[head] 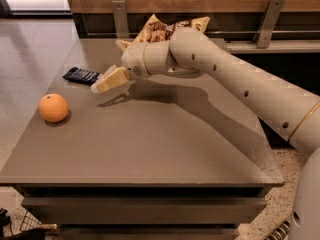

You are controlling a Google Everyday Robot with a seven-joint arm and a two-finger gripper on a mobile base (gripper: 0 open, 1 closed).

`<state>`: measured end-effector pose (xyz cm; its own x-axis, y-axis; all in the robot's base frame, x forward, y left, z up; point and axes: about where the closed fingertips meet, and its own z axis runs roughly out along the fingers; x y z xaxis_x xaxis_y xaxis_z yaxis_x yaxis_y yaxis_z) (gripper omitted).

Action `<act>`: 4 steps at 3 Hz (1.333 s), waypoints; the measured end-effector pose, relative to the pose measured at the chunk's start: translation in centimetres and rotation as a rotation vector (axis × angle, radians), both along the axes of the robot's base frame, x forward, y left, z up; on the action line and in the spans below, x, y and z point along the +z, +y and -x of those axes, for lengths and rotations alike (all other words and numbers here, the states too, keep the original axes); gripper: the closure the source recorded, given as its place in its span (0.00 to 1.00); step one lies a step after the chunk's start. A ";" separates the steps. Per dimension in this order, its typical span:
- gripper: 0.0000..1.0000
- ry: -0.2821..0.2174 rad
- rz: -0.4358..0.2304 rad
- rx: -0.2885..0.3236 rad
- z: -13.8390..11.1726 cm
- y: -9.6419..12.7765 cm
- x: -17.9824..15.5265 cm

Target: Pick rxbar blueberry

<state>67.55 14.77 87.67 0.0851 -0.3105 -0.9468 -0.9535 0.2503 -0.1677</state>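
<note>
My gripper should grab the rxbar blueberry's end (pixel 95 79) closest to the white arm, leaving the end by the table's edge free.
The rxbar blueberry (pixel 81 75) is a small flat dark navy wrapper lying on the grey table (pixel 150 149) at its left side. My gripper (pixel 98 86) hangs just above the table, right next to the bar's right end and slightly in front of it, pointing left towards it. The white arm reaches in from the right across the table. The gripper holds nothing that I can see.
An orange (pixel 53 107) sits near the table's left edge, in front of the bar. A tan-and-brown chip bag (pixel 167 30) lies at the back of the table, partly behind the arm. A wooden wall with metal brackets runs behind.
</note>
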 end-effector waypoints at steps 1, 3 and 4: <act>0.00 0.045 -0.012 0.024 -0.5 2.0 -2.0; 0.00 0.125 -0.063 0.092 -1.5 6.0 -4.5; 0.00 0.139 -0.082 0.115 -1.4 6.7 -4.2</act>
